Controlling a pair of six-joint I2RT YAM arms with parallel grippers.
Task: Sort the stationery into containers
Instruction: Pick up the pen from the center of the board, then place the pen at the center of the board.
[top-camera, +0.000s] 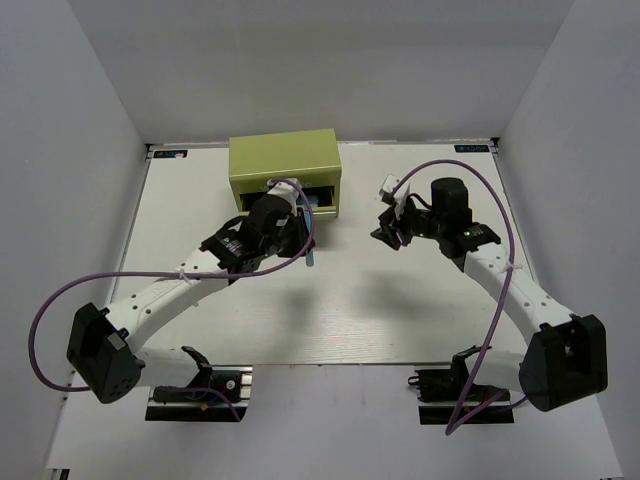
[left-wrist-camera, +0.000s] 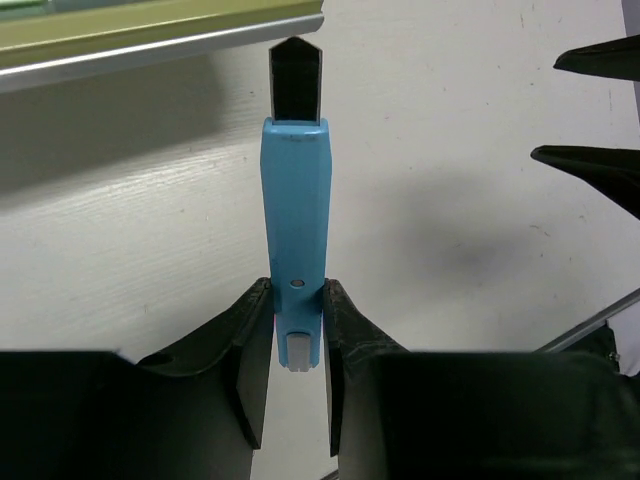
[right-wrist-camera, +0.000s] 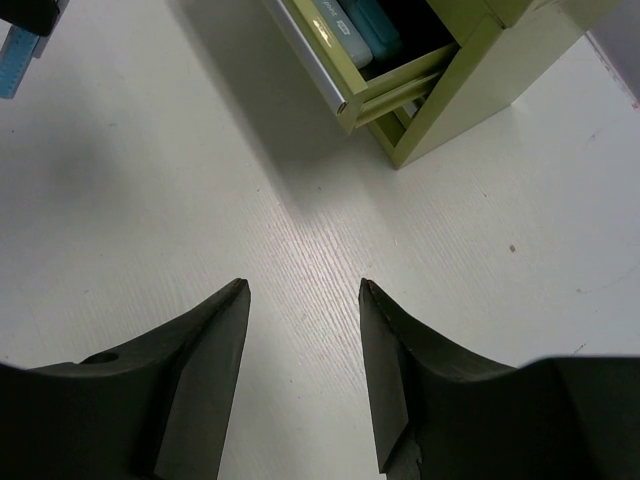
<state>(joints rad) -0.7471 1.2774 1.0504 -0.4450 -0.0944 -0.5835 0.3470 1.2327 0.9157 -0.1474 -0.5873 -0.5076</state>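
Observation:
Next, I release the light blue utility knife, which hangs in front of the chest now, from my left gripper on bare table (top-camera: 292, 303) between the olive tool chest and the near edge of the table.
My left gripper (left-wrist-camera: 296, 300) is shut on a light blue utility knife (left-wrist-camera: 295, 210) and holds it by one end. The knife's black tip points at the silver front edge of the open drawer (left-wrist-camera: 150, 45). In the top view the utility knife (top-camera: 310, 257) hangs just in front of the olive tool chest (top-camera: 285, 165), below my left gripper (top-camera: 304, 238). The chest (right-wrist-camera: 480, 70) has one drawer pulled out, with teal and pale pens (right-wrist-camera: 365, 25) inside. My right gripper (right-wrist-camera: 300, 290) (top-camera: 390, 232) is open and empty above bare table, right of the chest.
The white table (top-camera: 400, 310) is ringed by white walls. The right gripper's black fingers (left-wrist-camera: 590, 160) show at the right edge of the left wrist view. Purple cables loop off both arms.

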